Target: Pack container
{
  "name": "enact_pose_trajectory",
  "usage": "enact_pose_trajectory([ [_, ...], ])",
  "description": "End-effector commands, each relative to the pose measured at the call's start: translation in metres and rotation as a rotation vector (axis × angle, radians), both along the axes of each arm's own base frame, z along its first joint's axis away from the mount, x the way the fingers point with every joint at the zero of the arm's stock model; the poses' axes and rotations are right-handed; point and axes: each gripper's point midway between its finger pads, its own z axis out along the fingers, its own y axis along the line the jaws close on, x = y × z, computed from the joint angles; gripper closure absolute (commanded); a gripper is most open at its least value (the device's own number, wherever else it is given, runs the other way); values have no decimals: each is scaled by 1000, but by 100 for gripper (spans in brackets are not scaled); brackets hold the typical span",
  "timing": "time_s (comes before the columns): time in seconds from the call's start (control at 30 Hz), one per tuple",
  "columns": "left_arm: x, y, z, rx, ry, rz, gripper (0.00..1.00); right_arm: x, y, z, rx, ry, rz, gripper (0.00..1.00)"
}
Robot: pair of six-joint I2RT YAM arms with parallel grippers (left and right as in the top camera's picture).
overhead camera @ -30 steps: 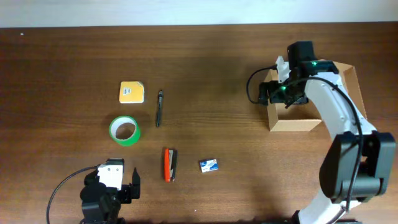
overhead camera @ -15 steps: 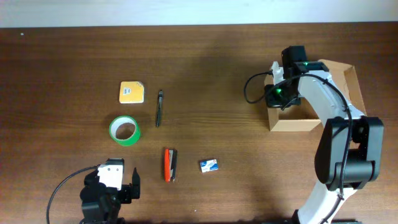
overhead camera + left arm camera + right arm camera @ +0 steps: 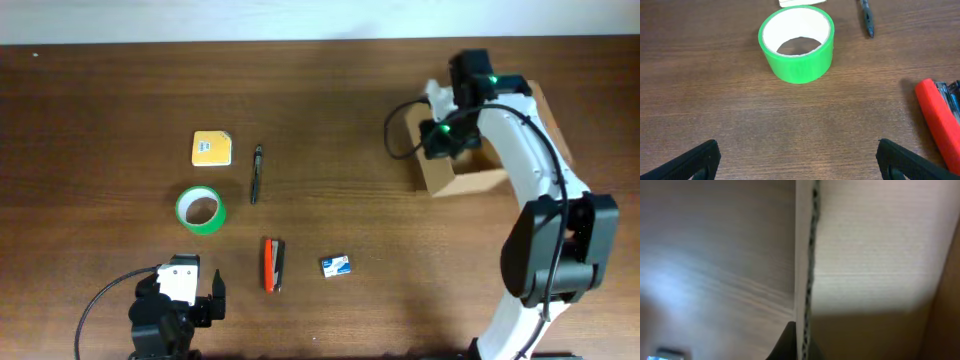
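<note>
The cardboard container will go down from my right gripper onto the table (image 3: 318, 160) between the black pen and the small blue and white box.
The container (image 3: 470, 183), a tan cardboard box standing open, sits at the right of the table. My right gripper (image 3: 441, 136) is at its left wall and is shut on that wall. In the right wrist view the cardboard wall edge (image 3: 803, 255) runs down between the two dark fingers of the right gripper (image 3: 802, 347). My left gripper (image 3: 183, 290) rests at the table's front left, open and holding nothing. In the left wrist view the left gripper (image 3: 797, 160) faces a green tape roll (image 3: 796, 42), well short of it.
A yellow pad (image 3: 211, 148), a black pen (image 3: 256, 173), the green tape roll (image 3: 201, 209), a red and black stapler (image 3: 272, 263) and a small blue and white box (image 3: 336, 265) lie on the left half of the brown table. The pen (image 3: 866, 17) and stapler (image 3: 937, 120) also show in the left wrist view.
My right gripper has shut on the container's left wall, and the container has slid a little to the left and turned slightly. The left arm has not moved.
</note>
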Motion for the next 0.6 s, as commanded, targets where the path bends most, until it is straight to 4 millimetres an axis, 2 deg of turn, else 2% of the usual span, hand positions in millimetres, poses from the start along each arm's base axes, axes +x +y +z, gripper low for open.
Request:
enact_pose_trajectory([
  [0.0,0,2,-1,18,-2,-3,0,-1,56,40,-4,-128,362,96],
  [0.1,0,2,-1,18,-2,-3,0,-16,92,44,-36,-149,576,97],
  [0.27,0,2,-1,18,-2,-3,0,-45,141,43,-36,-137,713,96],
  [0.33,0,2,-1,18,-2,-3,0,-57,154,41,-38,-126,772,96],
  [0.4,0,2,-1,18,-2,-3,0,-70,163,39,-54,-124,911,96],
  [0.47,0,2,-1,18,-2,-3,0,-84,168,38,-71,-117,1071,96],
  [0.57,0,2,-1,18,-2,-3,1,-94,170,35,-81,-108,1193,96],
])
